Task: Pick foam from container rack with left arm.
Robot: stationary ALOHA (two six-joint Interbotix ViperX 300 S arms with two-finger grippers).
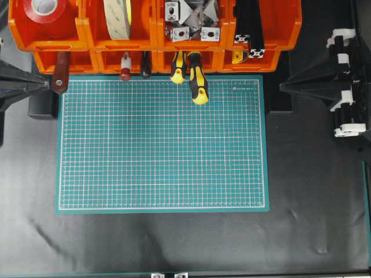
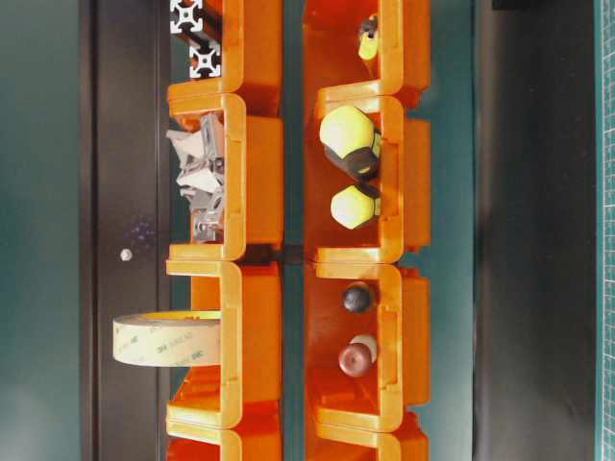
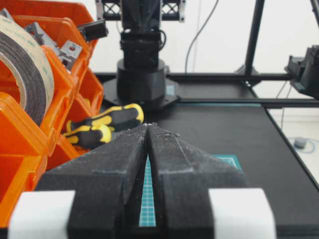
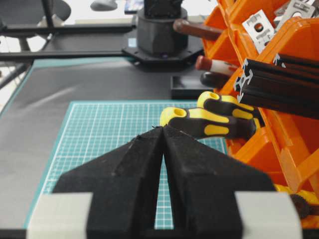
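The robot's left gripper should close on the foam across the far end of its beige band [image 1: 120, 33] [image 3: 48, 84], on the side of the foam away from the green cutting mat.
The foam [image 1: 117, 17] is a wide tape roll standing on edge in the second upper bin of the orange container rack [image 1: 145, 41]. Its beige band [image 2: 168, 338] sticks out of the bin in the table-level view. The left wrist view shows its dark grey face [image 3: 26, 79] at the far left. My left gripper [image 1: 46, 84] is shut and empty, its tips touching [image 3: 148, 125]. It hovers at the mat's left edge, below the rack and apart from the foam. My right gripper [image 1: 282, 87] sits at the mat's right side, also shut and empty [image 4: 162, 128].
A red tape roll [image 1: 46, 8] fills the top-left bin. Metal brackets [image 1: 191, 20] and black extrusions [image 1: 249, 29] lie in the bins to the right. Yellow-black screwdriver handles [image 1: 197, 81] and a brown tool handle [image 1: 61, 78] jut from the lower bins over the green cutting mat [image 1: 162, 150].
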